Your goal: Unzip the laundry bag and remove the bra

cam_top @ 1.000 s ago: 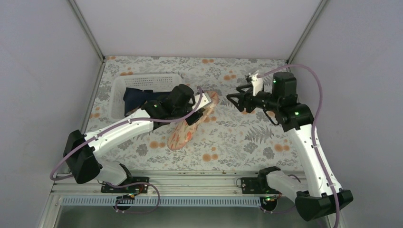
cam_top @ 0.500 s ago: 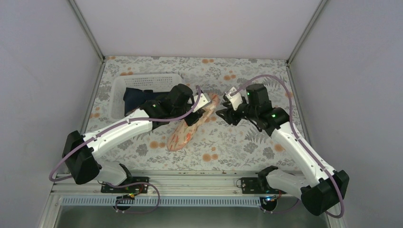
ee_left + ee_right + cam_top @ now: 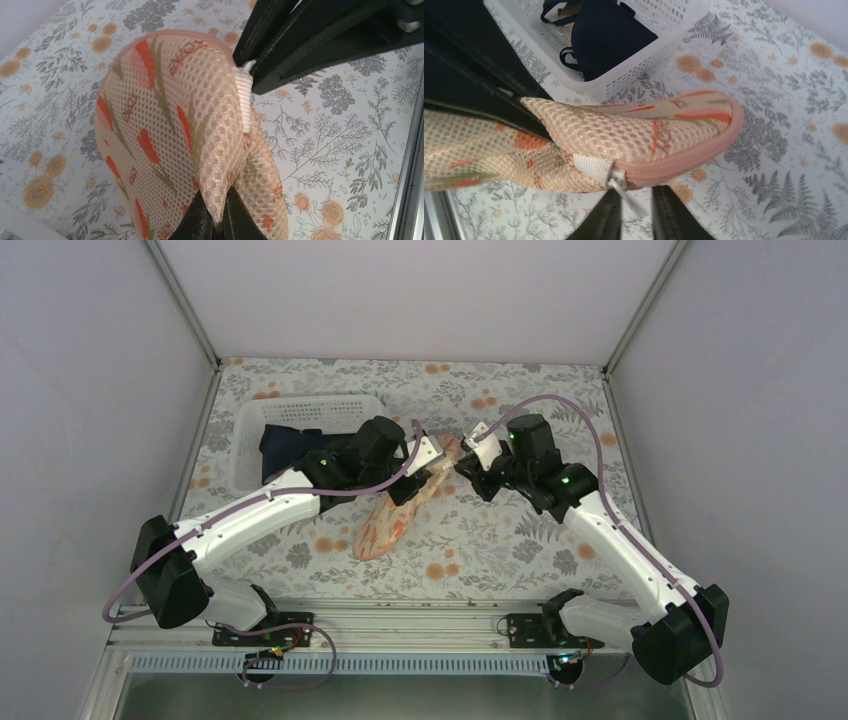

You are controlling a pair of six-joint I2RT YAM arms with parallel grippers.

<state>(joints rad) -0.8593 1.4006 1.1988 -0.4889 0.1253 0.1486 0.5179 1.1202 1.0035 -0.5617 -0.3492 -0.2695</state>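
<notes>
My left gripper pinches loose mesh below the white tab [image 3: 244, 105]; it should keep hold of the mesh there while my right gripper starts to draw the zip pull.
The peach-pink mesh laundry bag [image 3: 392, 518] with orange leaf print lies slanted at mid-table, its far end lifted. My left gripper [image 3: 218, 216] is shut on a pinched fold of the bag's mesh [image 3: 165, 110]. My right gripper [image 3: 633, 199] is at the bag's far end [image 3: 634, 130], its fingers closed in on the white zip pull [image 3: 626, 192] beside the white tab where the pink zip edging [image 3: 694, 150] ends. In the left wrist view, the right gripper's [image 3: 246, 70] black fingers converge on that pull. The zip looks closed. The bra is in the basket.
A white slotted basket [image 3: 300, 403] stands at the back left with a navy-blue bra [image 3: 285, 445] inside, just behind the left arm. The table carries a floral cover [image 3: 480, 540]. Grey walls enclose the sides and back.
My right arm swung left from the table's right side to the bag's far end and its jaws closed around the zip pull. The left gripper kept its hold on the bag.
</notes>
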